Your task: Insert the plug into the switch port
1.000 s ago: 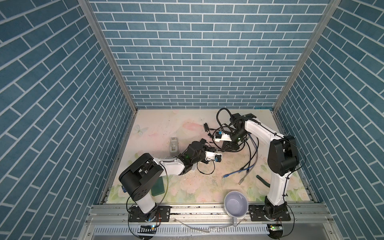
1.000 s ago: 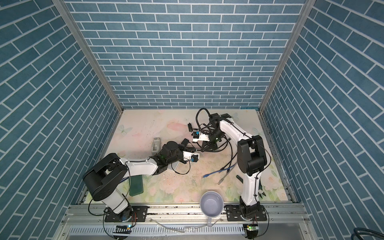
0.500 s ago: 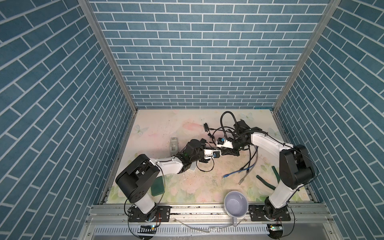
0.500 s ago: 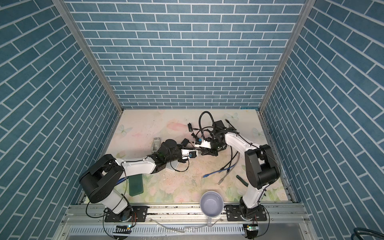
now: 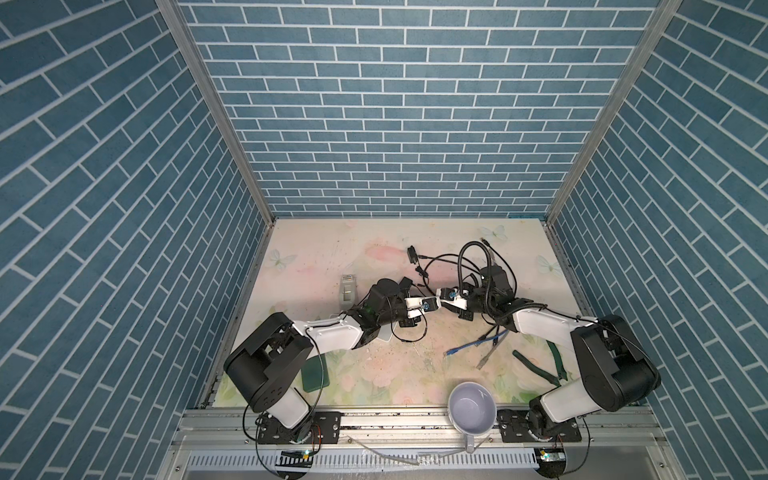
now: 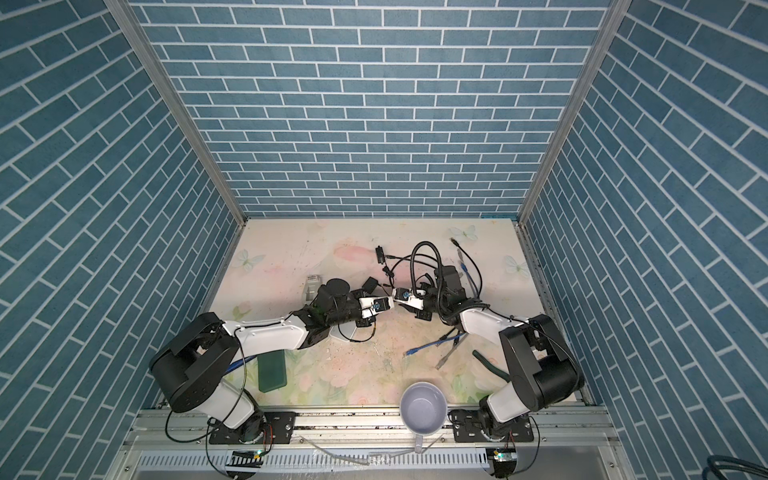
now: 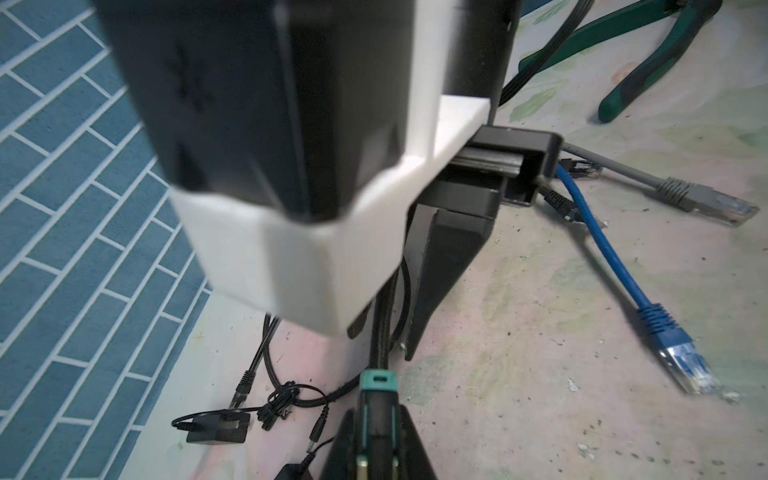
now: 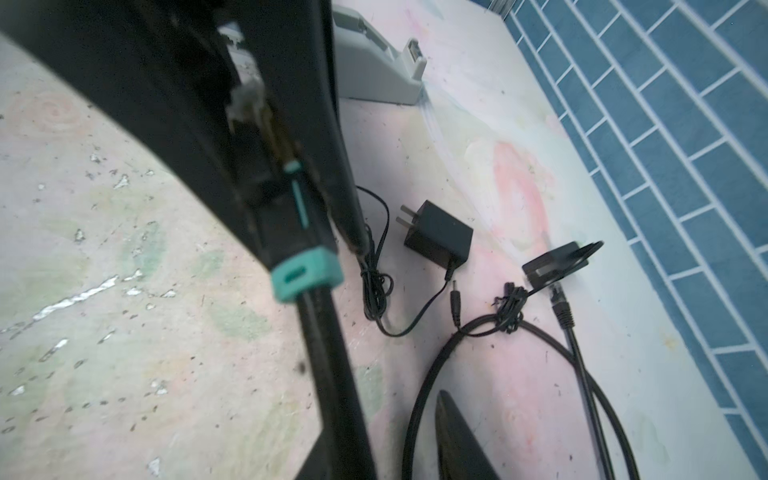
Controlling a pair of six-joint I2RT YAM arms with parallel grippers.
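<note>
Next, my right gripper lines its open fingers up with the plug and closes at its teal collar point(image 8: 307, 274), because the cable slants away from the middle of those fingers.
The plug point(image 7: 376, 419) is black with teal stripes and a teal collar point(image 8: 305, 270). My left gripper point(image 7: 376, 415) is shut on it. Its black braided cable point(image 8: 332, 374) runs from the collar along one finger of my right gripper point(image 8: 395, 449), whose jaws stand apart. In both top views the left gripper point(image 5: 428, 305) point(image 6: 382, 305) and right gripper point(image 5: 444, 295) point(image 6: 399, 296) meet tip to tip at mid-table. A grey-white box with a port, seemingly the switch point(image 5: 348, 286) point(image 8: 374, 70), lies left of them, beyond the left wrist.
A black power adapter point(image 8: 438, 237) and loose black cables point(image 5: 436, 262) lie behind the grippers. Blue point(image 7: 615, 257) and grey point(image 7: 681, 193) network cables and green-handled pliers point(image 5: 552, 368) lie to the right. A lavender mug point(image 5: 473, 405) and a green pad point(image 5: 316, 372) sit at the front.
My right gripper's jaws have opened off the cable. The right arm's elbow has swung well toward the front and right. The left gripper, still holding the plug, has edged back slightly.
</note>
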